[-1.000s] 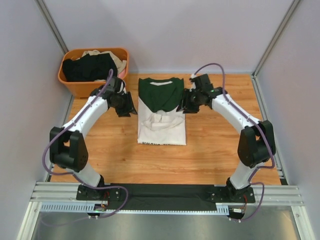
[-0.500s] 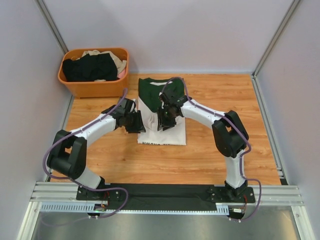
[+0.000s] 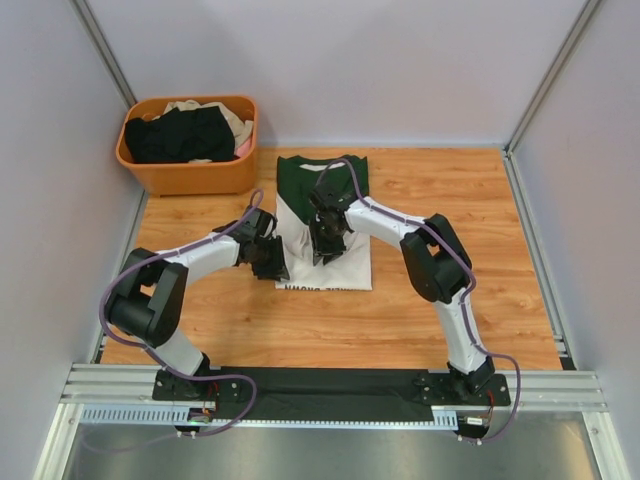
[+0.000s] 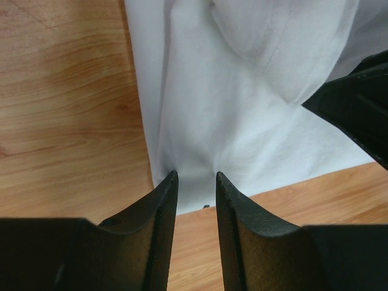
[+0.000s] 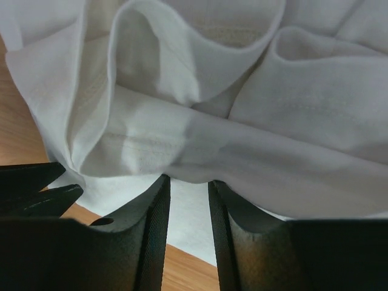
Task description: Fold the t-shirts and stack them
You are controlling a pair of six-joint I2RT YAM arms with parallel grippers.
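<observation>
Next, my left gripper takes the hem's near corner (image 3: 281, 287) for folding after I smooth the t-shirt flat, since its white middle is bunched up in raised folds.
The white t-shirt with dark green collar and sleeves (image 3: 322, 205) lies partly folded on the wooden table, its rumpled white hem toward me. My left gripper (image 3: 272, 262) is low at the shirt's near-left corner, jaws a little apart with nothing between them; the left wrist view shows the fingertips (image 4: 195, 176) at the white cloth's (image 4: 242, 91) edge. My right gripper (image 3: 326, 245) is over the shirt's rumpled middle, jaws a little apart and empty; in the right wrist view its tips (image 5: 189, 180) sit just under a raised fold of white cloth (image 5: 200, 73).
An orange plastic basket (image 3: 190, 177) at the back left holds black (image 3: 180, 135) and beige shirts. Grey walls enclose the table on three sides. The two grippers are close together; the right one shows in the left wrist view (image 4: 357, 103).
Both grippers have moved from beside the shirt's green top toward me. The left one is now at the near-left corner, the right one over the shirt's middle.
</observation>
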